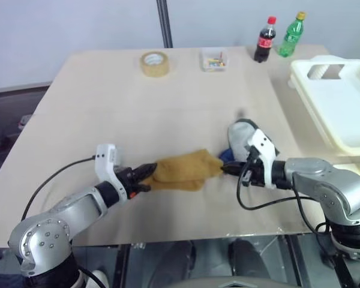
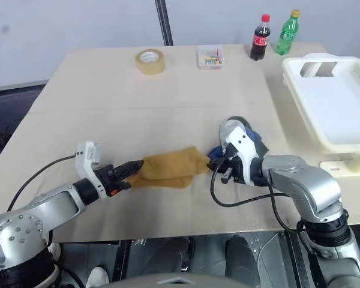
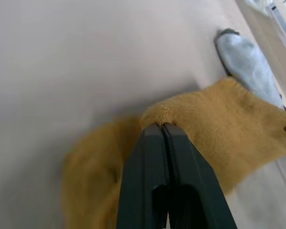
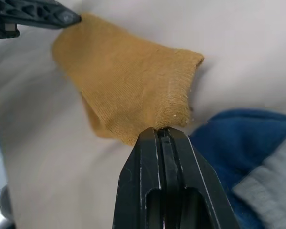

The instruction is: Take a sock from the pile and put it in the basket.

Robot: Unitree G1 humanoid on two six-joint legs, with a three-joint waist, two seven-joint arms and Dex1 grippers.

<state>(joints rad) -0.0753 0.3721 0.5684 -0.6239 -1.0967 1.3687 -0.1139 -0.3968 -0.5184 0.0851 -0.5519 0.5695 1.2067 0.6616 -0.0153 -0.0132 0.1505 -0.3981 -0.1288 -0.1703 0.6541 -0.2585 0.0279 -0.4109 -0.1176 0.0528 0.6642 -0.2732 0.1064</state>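
My left gripper will let go of the mustard sock on the bare table (image 1: 177,174) (image 3: 200,138) next to the pile, toward the front edge.
The mustard sock (image 1: 183,170) is stretched between my two grippers just above the table. My left gripper (image 1: 151,171) is shut on its left end, the pinch showing in the left wrist view (image 3: 163,125). On the sock's right end, my right gripper (image 1: 224,168) is shut too, seen close in the right wrist view (image 4: 163,130). The pile (image 1: 240,139), a light grey sock over a blue one (image 4: 238,138), lies right behind the right gripper. The white basket (image 1: 342,102) stands at the table's right edge, away from both grippers.
At the table's far side stand a roll of tape (image 1: 155,63), a small clear box of coloured bits (image 1: 214,59), a cola bottle (image 1: 264,40) and a green bottle (image 1: 291,35). A black pole (image 1: 164,23) rises behind the table.
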